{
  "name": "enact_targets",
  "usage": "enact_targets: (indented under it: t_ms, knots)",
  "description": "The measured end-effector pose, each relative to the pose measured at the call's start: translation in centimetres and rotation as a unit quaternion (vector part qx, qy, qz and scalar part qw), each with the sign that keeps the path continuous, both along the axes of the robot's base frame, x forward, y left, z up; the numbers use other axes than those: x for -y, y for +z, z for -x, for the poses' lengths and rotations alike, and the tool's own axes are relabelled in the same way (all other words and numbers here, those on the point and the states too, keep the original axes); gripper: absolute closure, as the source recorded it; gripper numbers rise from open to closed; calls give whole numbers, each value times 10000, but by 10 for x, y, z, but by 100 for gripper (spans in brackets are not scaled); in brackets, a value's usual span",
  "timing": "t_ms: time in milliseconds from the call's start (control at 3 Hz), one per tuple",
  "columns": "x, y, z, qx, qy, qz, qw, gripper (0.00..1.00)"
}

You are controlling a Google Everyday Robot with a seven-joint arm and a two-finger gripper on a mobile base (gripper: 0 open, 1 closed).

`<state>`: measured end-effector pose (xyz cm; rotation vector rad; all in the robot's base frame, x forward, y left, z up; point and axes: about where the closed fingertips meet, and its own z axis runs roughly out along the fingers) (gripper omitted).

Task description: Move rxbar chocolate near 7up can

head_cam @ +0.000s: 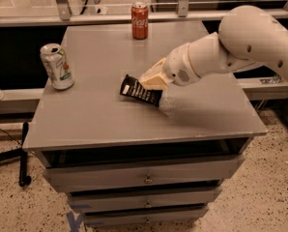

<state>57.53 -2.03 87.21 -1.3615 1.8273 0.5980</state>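
Observation:
Next, my gripper sets the rxbar chocolate down a short gap from the 7up can (pixel 107 85), toward the middle of the table.
The rxbar chocolate (pixel 136 90), a flat black wrapper with white lettering, is over the middle of the grey table top (pixel 100 115), its right end under my gripper. My gripper (pixel 151 80), with cream fingers, reaches in from the right on the white arm and is shut on the bar's right end. The bar looks slightly tilted, its left end free. The 7up can (pixel 57 66), silvery-white with green and red markings, stands upright near the table's left edge, well to the left of the bar.
A red cola can (pixel 139 20) stands upright at the table's back edge. The table is a cabinet with drawers (pixel 144 178) below its front edge. A railing and glass run behind it. A black stand leg (pixel 23 153) is on the floor at left.

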Motion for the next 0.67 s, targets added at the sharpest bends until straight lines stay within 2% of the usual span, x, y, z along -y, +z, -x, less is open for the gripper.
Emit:
enact_targets:
  t_ms: [333,667]
  knots:
    - [-37,27,-24,241,167,-175,9994,100]
    - [-79,40,-40,337,361,-315,9983,100]
